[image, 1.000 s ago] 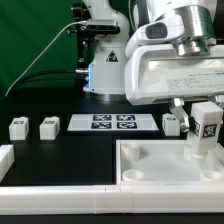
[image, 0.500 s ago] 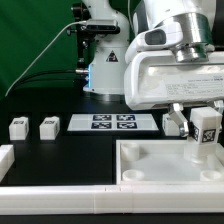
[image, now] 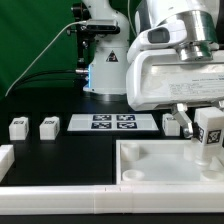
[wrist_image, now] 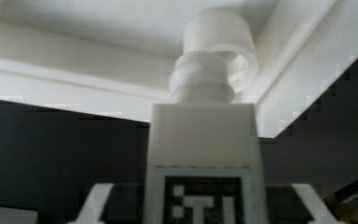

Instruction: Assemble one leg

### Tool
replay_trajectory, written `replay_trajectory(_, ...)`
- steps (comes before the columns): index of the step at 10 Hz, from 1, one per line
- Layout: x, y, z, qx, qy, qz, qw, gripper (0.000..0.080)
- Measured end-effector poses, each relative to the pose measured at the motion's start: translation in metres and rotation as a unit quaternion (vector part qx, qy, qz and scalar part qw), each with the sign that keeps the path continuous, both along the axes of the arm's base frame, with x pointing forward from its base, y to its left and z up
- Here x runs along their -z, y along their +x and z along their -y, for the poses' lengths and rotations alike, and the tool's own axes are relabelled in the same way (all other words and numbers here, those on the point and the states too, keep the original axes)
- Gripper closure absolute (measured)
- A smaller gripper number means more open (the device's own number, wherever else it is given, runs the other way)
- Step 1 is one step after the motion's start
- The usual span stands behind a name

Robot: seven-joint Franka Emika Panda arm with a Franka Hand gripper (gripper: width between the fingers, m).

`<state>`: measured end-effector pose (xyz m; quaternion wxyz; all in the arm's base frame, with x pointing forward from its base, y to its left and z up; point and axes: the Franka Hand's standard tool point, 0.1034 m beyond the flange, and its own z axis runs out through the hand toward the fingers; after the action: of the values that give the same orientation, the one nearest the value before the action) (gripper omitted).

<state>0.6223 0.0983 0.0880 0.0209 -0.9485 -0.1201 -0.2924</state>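
Observation:
Next, I release the leg from my gripper, upright in the white tray-like piece's round (image: 212,175) (wrist_image: 220,42) near-corner socket, which is straight below it.
My gripper (image: 207,112) is shut on a leg (image: 210,135), a small white block with a black-and-white tag. It holds the leg upright over the near right corner of the large white tray-like piece (image: 150,160). In the wrist view the leg (wrist_image: 204,140) fills the middle between my fingers (wrist_image: 98,204), its far end pointing at a round corner socket (wrist_image: 218,35) of that piece. I cannot tell whether the leg touches the socket. Three more legs stand on the black table: two at the exterior view's left (image: 17,127) (image: 48,127) and one behind the held leg (image: 172,124).
The marker board (image: 112,123) lies flat between the loose legs. A white rail (image: 60,190) runs along the table's front edge, with a white block (image: 5,157) at the exterior view's left. The robot base (image: 100,60) stands behind.
The gripper with the leg has shifted slightly toward the exterior view's right and a little lower over the tray-like piece. Nothing else moved.

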Motion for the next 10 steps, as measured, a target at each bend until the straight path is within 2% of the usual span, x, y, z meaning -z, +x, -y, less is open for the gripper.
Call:
replay_trajectory(3,0.003,0.008,-0.003,0.000,0.002,0.000,1.000,0.0509)
replay_trajectory(5,0.011,0.006,-0.011,-0.005,0.003,-0.004,1.000,0.0509)
replay_trajectory(10,0.022,0.002,-0.014,-0.008,0.002,-0.006,1.000,0.0509)
